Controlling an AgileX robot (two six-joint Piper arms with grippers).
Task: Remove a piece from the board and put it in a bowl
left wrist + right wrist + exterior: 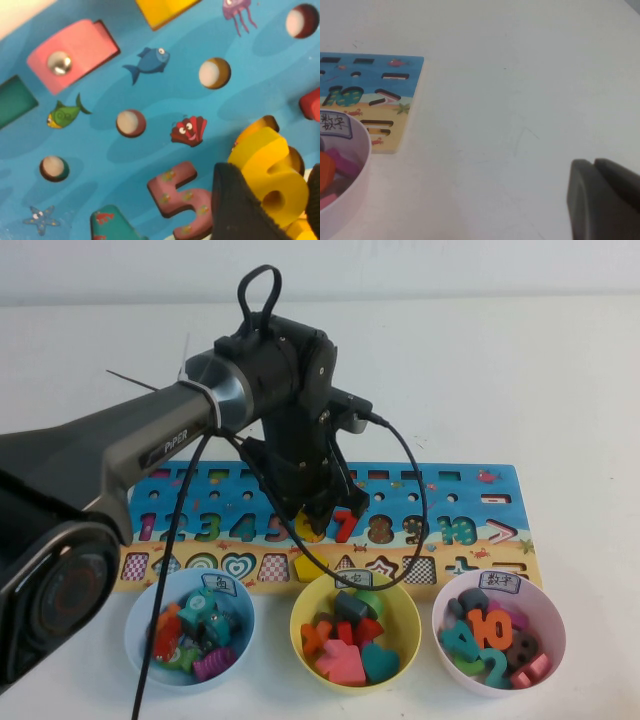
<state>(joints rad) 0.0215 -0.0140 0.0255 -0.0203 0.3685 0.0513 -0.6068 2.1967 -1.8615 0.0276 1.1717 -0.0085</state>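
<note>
I need to let go of the yellow piece with my left gripper on top of the orange number in the pink bowl (490,632).
My left gripper (313,523) reaches down over the middle of the board (440,480) and is shut on the yellow "6" piece (311,529). In the left wrist view the "6" (272,170) sits tilted between my two dark fingers (235,205), raised a little out of its brown-edged slot in the blue board (165,100). The pink bowl (498,632) with a white label stands in front of the board's right end and holds several number pieces. My right gripper (594,162) is shut and empty over bare table, to the right of the bowl's rim (362,165) and the board's corner (405,100); it is out of the high view.
A yellow bowl (355,630) and a light blue bowl (190,628), both with pieces, stand in front of the board. A red "7" (345,525) and a pink "5" (182,200) flank the "6". A yellow pentagon (306,566) lies below. A black cable (415,490) loops over the board.
</note>
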